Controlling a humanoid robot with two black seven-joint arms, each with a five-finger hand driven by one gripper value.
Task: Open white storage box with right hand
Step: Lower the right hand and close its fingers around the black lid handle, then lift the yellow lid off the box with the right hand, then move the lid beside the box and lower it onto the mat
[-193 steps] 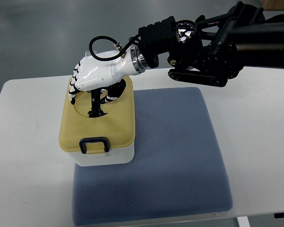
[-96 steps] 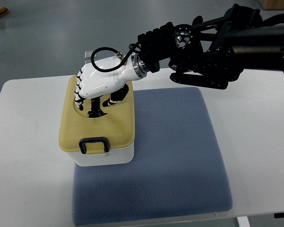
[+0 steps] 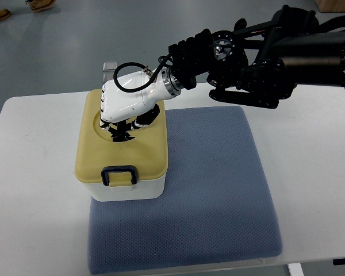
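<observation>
My right gripper has the tan lid to put down. I will set it on the back part of the blue-grey mat (image 3: pixel 218 139) beside the white storage box.
A white storage box (image 3: pixel 129 188) with a tan lid (image 3: pixel 146 154) stands on the left part of a blue-grey mat (image 3: pixel 213 190). The lid has a round recess with a black handle in its middle and a dark clasp (image 3: pixel 119 175) at its front edge. My right hand (image 3: pixel 122 122), white with black finger joints, reaches in from the upper right and its fingers are curled down into the recess around the black handle. The lid looks tilted, its front edge overhanging the box. The left arm does not show.
The mat lies on a white table (image 3: pixel 34 201) whose front edge runs along the bottom. A small flat grey fixture is on the floor beyond the table, behind the box. My black right arm (image 3: pixel 264 54) spans the upper right. Shoes show on the floor at top left.
My right hand has turned its fingers further down into the recess and closed on the handle. The lid has shifted and tilted, its front edge now sitting slightly further to the right.
</observation>
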